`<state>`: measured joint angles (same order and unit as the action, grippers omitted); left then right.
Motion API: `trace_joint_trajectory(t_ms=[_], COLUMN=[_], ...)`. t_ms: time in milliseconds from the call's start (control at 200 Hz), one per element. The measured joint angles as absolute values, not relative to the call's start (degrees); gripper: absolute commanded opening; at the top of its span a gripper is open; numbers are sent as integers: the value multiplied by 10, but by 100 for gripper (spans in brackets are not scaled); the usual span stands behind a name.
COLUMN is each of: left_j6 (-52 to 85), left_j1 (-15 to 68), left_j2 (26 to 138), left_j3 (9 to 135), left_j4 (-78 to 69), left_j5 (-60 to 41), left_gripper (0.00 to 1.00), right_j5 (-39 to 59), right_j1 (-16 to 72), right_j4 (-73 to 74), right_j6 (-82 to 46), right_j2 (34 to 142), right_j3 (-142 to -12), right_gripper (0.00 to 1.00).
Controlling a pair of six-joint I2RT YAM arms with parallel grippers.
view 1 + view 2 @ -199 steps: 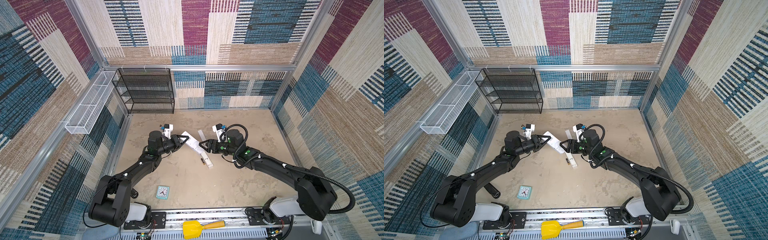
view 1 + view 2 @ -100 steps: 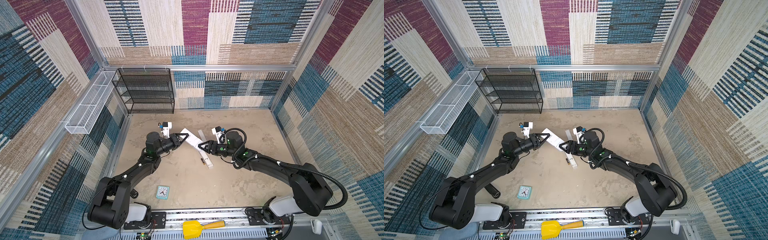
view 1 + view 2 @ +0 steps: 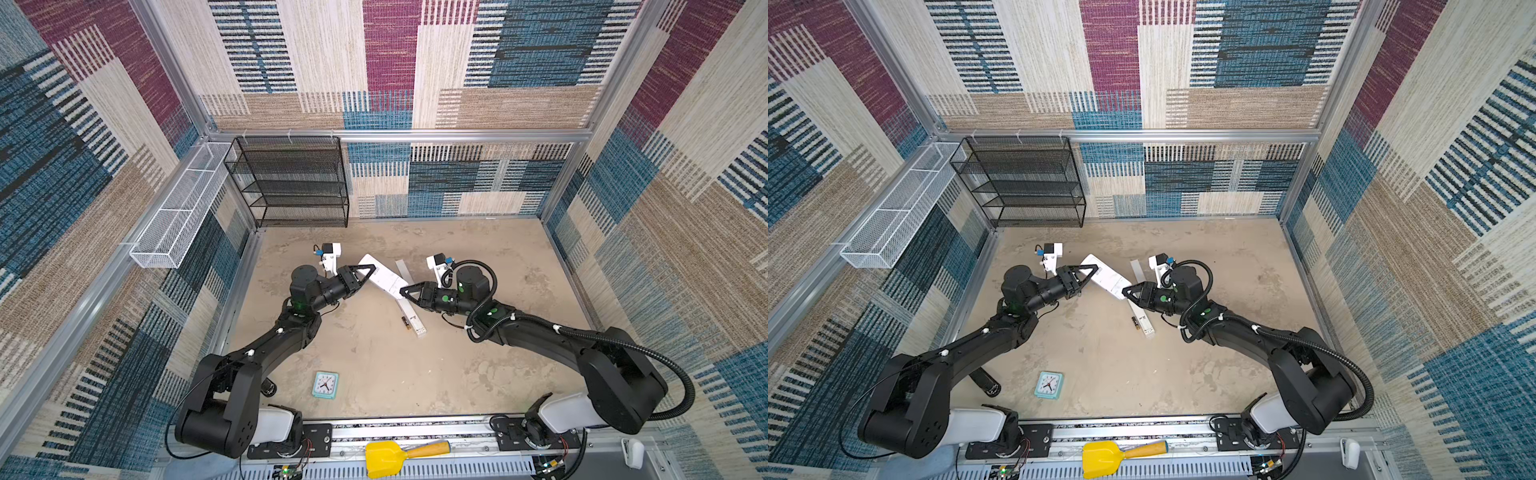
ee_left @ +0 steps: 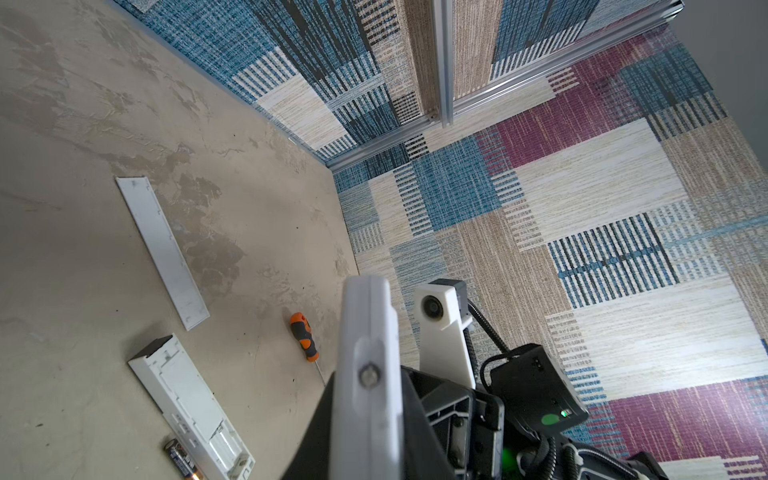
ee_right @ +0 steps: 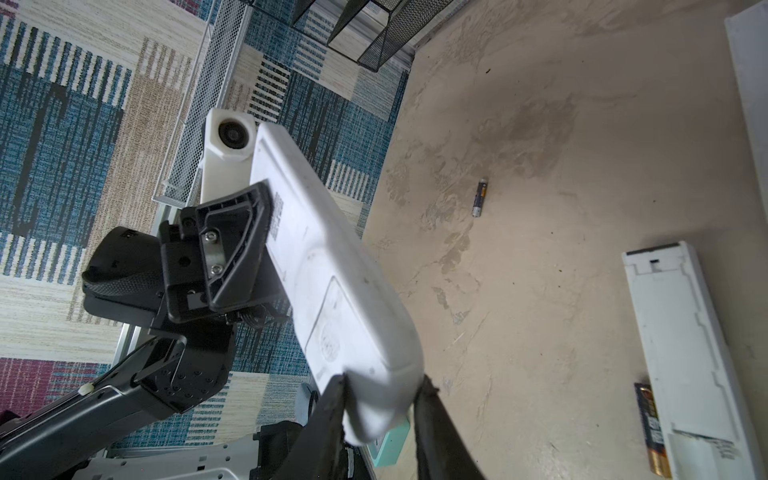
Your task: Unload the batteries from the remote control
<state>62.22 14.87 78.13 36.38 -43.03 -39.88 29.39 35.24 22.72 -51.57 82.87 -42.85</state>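
The back cover is shut over the batteries. My right gripper will grip the rounded end [image 5: 388,374] and slide the cover off while my left gripper holds the remote.
A white remote control [image 3: 382,276] [image 3: 1106,276] hangs above the floor between my two grippers. My left gripper [image 3: 365,272] [image 3: 1090,272] is shut on its far end, and the left wrist view shows the remote [image 4: 365,374] edge-on between the jaws. My right gripper [image 3: 405,291] [image 5: 382,399] is closed round the near rounded end of the remote [image 5: 332,270]. Its back cover is on, so the batteries inside are hidden. A dark battery with a golden end [image 5: 652,428] [image 4: 183,457] lies beside an open long white remote [image 3: 411,318]. Another small battery [image 5: 480,198] lies loose on the floor.
A flat white cover strip [image 4: 162,253] and an orange-handled screwdriver [image 4: 305,336] lie on the floor. A small teal clock [image 3: 325,385] sits near the front. The black mesh shelf [image 3: 291,183] and white wire basket [image 3: 178,216] stand at the back left.
My right gripper has reached left to the remote's near end and closed its jaws on it. The left gripper kept its hold and raised the remote slightly.
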Motion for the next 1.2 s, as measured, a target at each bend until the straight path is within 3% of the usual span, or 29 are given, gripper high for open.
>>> trace_joint_trajectory(t_ms=[145, 245, 345, 521, 671, 851, 1046, 1202], left_j6=[621, 621, 616, 613, 613, 610, 610, 610], left_j1=[149, 150, 150, 149, 149, 149, 149, 149], left_j2=[779, 776, 776, 780, 779, 778, 777, 776], left_j3=[362, 362, 362, 361, 356, 356, 356, 356], left_j4=[-429, -429, -426, -426, -426, -427, -428, -427], left_j5=[-398, -400, -399, -396, -394, -394, -394, -394], left_gripper=[0, 0, 0, 0, 0, 0, 0, 0], right_j5=[293, 294, 300, 313, 319, 317, 314, 314], right_j1=[353, 353, 353, 353, 352, 352, 353, 353], right_j4=[229, 228, 233, 250, 259, 271, 271, 273], right_j6=[-518, -522, -525, -533, -544, -553, -552, -552], right_j2=[830, 839, 853, 865, 861, 855, 854, 851], right_j3=[-425, -428, -438, -445, -436, -423, -423, -419], right_gripper=[59, 65, 60, 41, 30, 27, 34, 27])
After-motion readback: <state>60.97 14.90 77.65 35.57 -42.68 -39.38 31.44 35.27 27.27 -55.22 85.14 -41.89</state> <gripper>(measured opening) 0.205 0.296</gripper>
